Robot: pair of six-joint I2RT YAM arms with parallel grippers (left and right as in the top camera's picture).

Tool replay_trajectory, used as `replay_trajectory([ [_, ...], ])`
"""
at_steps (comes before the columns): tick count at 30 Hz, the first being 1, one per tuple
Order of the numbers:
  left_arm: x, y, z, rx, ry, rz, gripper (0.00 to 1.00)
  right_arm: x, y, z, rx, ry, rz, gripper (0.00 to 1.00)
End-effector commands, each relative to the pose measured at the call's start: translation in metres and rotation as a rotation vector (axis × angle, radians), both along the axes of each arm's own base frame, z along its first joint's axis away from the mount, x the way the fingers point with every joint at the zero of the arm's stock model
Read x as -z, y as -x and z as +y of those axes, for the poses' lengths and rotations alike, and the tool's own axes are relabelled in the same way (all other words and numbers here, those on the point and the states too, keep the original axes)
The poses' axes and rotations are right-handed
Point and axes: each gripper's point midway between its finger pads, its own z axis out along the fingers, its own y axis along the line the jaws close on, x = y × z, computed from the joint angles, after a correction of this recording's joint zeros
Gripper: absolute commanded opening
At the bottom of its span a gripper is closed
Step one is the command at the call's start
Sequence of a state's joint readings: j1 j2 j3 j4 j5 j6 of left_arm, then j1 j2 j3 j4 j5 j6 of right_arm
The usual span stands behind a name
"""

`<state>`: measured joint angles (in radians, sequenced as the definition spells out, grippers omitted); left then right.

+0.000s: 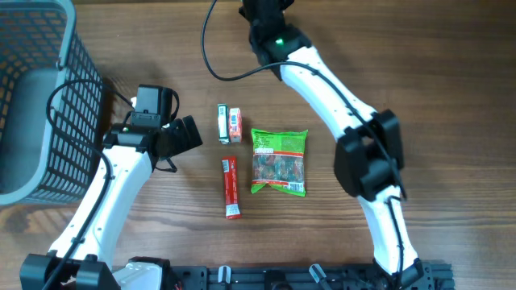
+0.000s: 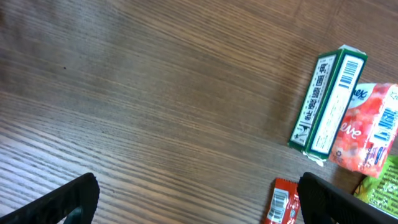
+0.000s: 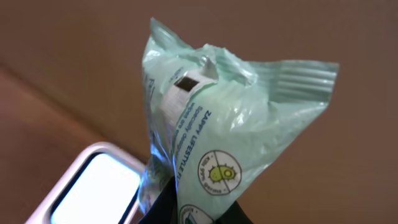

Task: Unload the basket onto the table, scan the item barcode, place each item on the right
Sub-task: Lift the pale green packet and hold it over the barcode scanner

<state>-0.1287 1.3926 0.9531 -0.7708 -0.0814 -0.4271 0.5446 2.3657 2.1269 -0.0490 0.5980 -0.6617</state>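
My right gripper needs to let go of the pale green packet on the bare wood [image 1: 405, 141] by its arm's black elbow, past the snack bag.
My right gripper [image 3: 193, 210] is shut on the lower end of a pale green plastic packet [image 3: 230, 124], holding it upright in the air. A small label with dark print [image 3: 180, 87] sits near the packet's crimped top. To the packet's lower left is a rounded, light-rimmed panel glowing white [image 3: 93, 186]. In the overhead view the right arm [image 1: 322, 80] reaches to the top edge, where its gripper and the packet are cut off. My left gripper [image 1: 184, 135] hovers open over bare wood, left of the items on the table, with nothing between its fingers [image 2: 68, 202].
A green-and-white box [image 1: 222, 123] and a red-and-white pack [image 1: 235, 124] lie side by side mid-table. Below them is a red stick pack [image 1: 230, 187], and to its right a green snack bag [image 1: 279, 161]. A grey mesh basket [image 1: 32, 97] stands at the far left.
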Motion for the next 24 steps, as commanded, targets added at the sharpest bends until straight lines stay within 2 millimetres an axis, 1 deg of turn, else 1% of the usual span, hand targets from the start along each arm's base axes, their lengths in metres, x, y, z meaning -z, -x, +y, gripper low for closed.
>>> replay_trajectory([
  [1, -0.009, -0.005, 0.002, -0.002, -0.007, -0.029, 1.00, 0.005, -0.016, -0.005, 0.066, 0.113, -0.100, 0.04],
  [3, -0.009, -0.005, 0.002, -0.002, -0.007, -0.029, 1.00, 0.020, -0.021, -0.002, 0.070, 0.105, -0.118, 0.04],
  [6, -0.009, -0.005, 0.002, -0.003, -0.008, -0.029, 1.00, 0.046, -0.024, -0.006, 0.123, 0.047, -0.109, 0.04],
  [8, -0.009, -0.005, 0.002, -0.003, -0.008, -0.029, 1.00, 0.071, -0.026, -0.006, 0.140, 0.000, -0.093, 0.04],
  [12, -0.009, -0.005, 0.002, -0.002, -0.007, -0.029, 1.00, 0.082, -0.028, -0.004, 0.147, -0.050, -0.096, 0.04],
  [16, -0.009, -0.005, 0.002, -0.002, -0.007, -0.029, 1.00, 0.083, -0.025, -0.014, 0.217, -0.100, -0.106, 0.04],
  [18, -0.009, -0.005, 0.002, -0.002, -0.007, -0.029, 1.00, 0.082, -0.025, -0.015, 0.224, -0.112, -0.115, 0.05],
  [20, -0.009, -0.005, 0.002, -0.002, -0.007, -0.029, 1.00, 0.075, -0.025, -0.018, 0.247, -0.129, -0.145, 0.04],
  [22, -0.009, -0.005, 0.002, -0.002, -0.007, -0.029, 1.00, 0.062, -0.024, -0.025, 0.287, -0.149, -0.201, 0.04],
  [24, -0.009, -0.005, 0.002, -0.002, -0.007, -0.029, 1.00, 0.058, -0.025, -0.025, 0.293, -0.166, -0.220, 0.04],
])
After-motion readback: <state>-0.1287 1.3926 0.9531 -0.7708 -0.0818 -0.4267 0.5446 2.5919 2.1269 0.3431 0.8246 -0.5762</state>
